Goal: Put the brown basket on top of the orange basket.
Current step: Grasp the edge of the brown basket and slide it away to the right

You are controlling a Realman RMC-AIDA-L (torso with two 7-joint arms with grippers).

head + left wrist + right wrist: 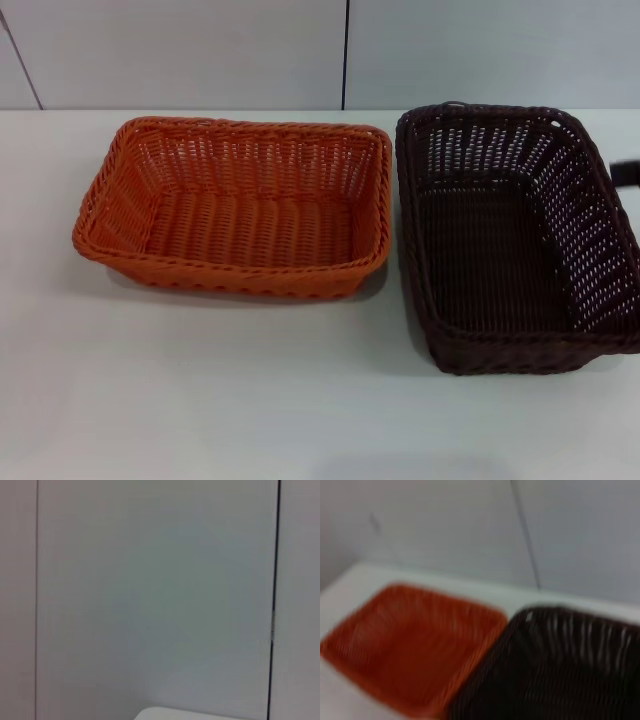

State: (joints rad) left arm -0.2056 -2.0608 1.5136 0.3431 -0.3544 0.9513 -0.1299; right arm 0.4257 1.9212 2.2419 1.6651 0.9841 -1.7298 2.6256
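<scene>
Next, I close my right gripper on the brown basket's outer rim (611, 208), along the short side nearest to me.
The orange basket (235, 205) stands upright on the white table, left of centre in the head view. Just to its right is the brown basket (515, 240), its far left corner almost touching the orange one. Both baskets are empty. A dark part of my right gripper (627, 175) shows at the right edge of the head view, by the brown basket's right rim. The right wrist view looks down on both from close by, the orange basket (415, 640) beside the brown basket (555, 670). My left gripper is out of view.
The white table (200, 400) runs to a pale panelled wall (200, 50) behind the baskets. The left wrist view shows only that wall (150, 590) and a corner of the table (200, 715).
</scene>
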